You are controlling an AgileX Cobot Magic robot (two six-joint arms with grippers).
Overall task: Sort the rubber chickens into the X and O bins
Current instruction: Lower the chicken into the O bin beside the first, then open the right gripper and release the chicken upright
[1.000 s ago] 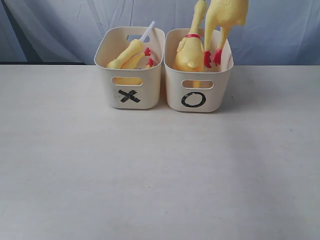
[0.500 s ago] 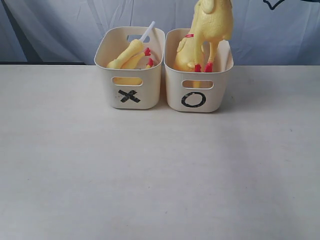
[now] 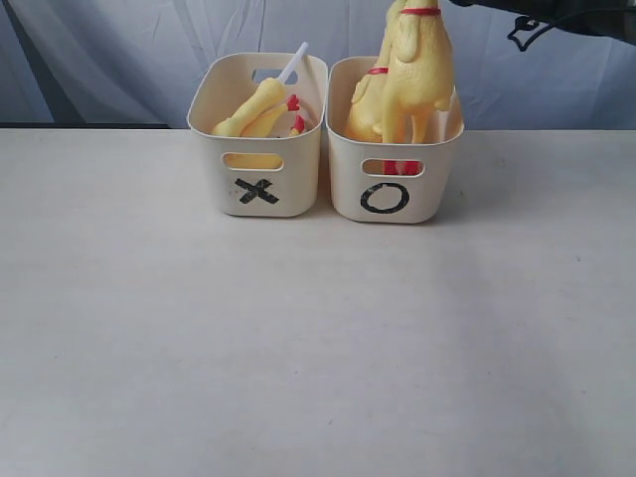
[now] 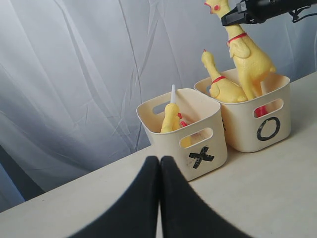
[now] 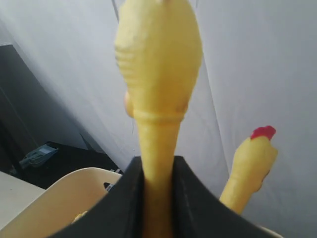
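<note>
The robot's right gripper should release the upright chicken inside the O bin point(image 3: 424, 103), next to the other large chicken that leans there.
The cream O bin point(image 3: 343, 189) holds one large yellow rubber chicken point(image 3: 366, 107) leaning at its left side. A second large chicken point(image 3: 419, 70) stands upright in that bin, its red feet showing through the handle slot. My right gripper point(image 5: 157, 171) is shut on this chicken's neck point(image 5: 157, 139), just under the head, and the left wrist view shows the gripper point(image 4: 227, 20) above the O bin point(image 4: 247, 131). The X bin point(image 3: 256, 199) holds the smaller chickens point(image 3: 260, 104). My left gripper point(image 4: 159, 162) is shut and empty, high over the table in front of the X bin point(image 4: 173, 148).
A white stick point(image 3: 294, 62) pokes out of the X bin. The two bins stand side by side at the table's back edge, against a pale draped backdrop. The right arm point(image 3: 556, 15) crosses the top right corner.
The held large chicken has come down, from hanging above the O bin to standing with its feet inside it. The right arm has come into view at the top right.
</note>
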